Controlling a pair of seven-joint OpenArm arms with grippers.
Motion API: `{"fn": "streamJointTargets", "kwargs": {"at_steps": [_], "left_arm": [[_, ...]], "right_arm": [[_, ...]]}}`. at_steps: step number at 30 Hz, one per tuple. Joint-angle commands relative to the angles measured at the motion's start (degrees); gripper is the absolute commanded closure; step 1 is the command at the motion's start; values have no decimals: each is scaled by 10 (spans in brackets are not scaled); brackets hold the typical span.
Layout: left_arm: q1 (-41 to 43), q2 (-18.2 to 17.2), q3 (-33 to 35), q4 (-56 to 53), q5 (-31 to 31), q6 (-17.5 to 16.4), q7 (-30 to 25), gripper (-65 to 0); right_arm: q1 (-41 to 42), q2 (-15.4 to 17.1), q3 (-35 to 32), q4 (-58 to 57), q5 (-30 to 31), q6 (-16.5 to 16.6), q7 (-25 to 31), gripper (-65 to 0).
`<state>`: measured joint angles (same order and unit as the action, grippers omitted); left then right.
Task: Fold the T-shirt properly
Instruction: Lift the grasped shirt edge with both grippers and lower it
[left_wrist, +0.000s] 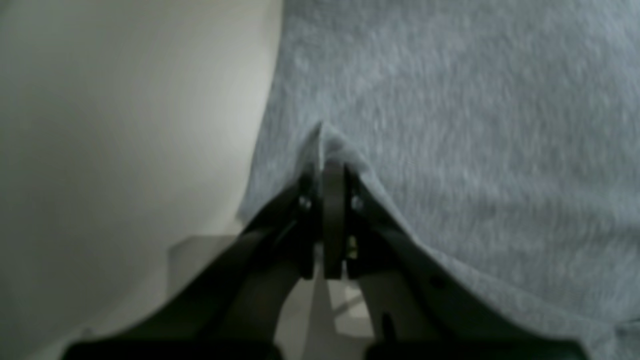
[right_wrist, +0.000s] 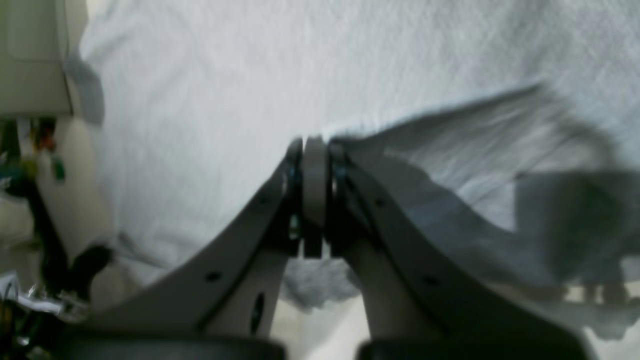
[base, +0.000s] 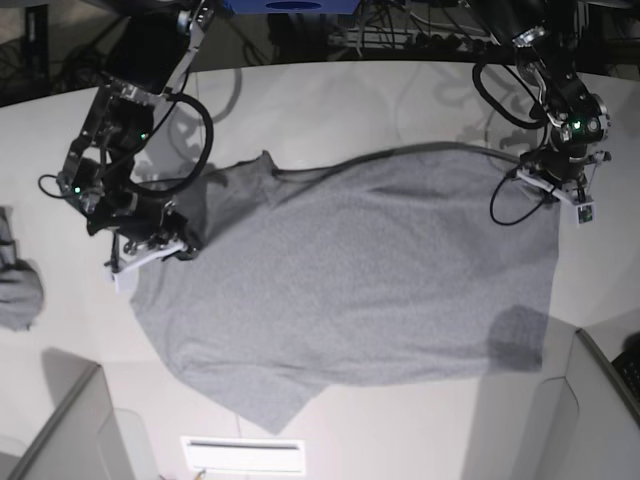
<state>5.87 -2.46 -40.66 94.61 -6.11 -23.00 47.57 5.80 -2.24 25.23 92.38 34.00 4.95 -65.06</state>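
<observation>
The pinched fold, now at the T-shirt's upper corner, will go down on the T-shirt's side edge (base: 557, 221) (left_wrist: 291, 138), just in front of its back corner, where my left gripper should put it.
The heather-grey T-shirt (base: 360, 270) lies spread with its plain side up on the white table (base: 330, 110). In the base view my left gripper (base: 538, 184) sits at the shirt's right upper corner. The left wrist view shows that left gripper (left_wrist: 324, 150) shut on a pinched ridge of the T-shirt (left_wrist: 475, 150) at its edge. On the shirt's left side, by a sleeve, is my right gripper (base: 178, 250). In the right wrist view the right gripper (right_wrist: 315, 146) is shut on a raised fold of the T-shirt (right_wrist: 210, 100).
A small grey cloth lump (base: 20, 285) lies at the table's left edge. White panels stand at the near left corner (base: 70, 430) and near right corner (base: 590, 410). A white strip (base: 243, 455) lies by the front edge. Cables and dark equipment (base: 400, 30) line the back.
</observation>
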Motion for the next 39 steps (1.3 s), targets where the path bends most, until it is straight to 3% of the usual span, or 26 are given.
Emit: {"fn": "streamJointTargets", "kwargs": {"at_steps": [1,4,8,18,26,32,39], "left_arm": [[-11,-9,0,0,-6,-3,-11,0],[-18,-22,4,-30,-6,-3,-11,0],[-43,-28,4,-59,-6,-3,-11,0],[-70,-45,4,-90,-6,-3,-11,0],[-68,-59,4,-23,-6,-4,74,0],[-27,-59,4,49,-6,-4,81,0],[-55,-62,20,42,-6,-3,81,0]], "right_arm": [[14,11,-9,-3,9,-2,16,0],[14,18,-26,-19,9,-2,51,0],[28,19,-29,-35,10,-31,73,0],[45,19,-29,-72,10,-31,106,0],[67,20,-51,-99,10,-31,109,0],[70,20,-70,-100,10,-32,109,0],[70,19,-66,-101,10,-33,110,0]]}}
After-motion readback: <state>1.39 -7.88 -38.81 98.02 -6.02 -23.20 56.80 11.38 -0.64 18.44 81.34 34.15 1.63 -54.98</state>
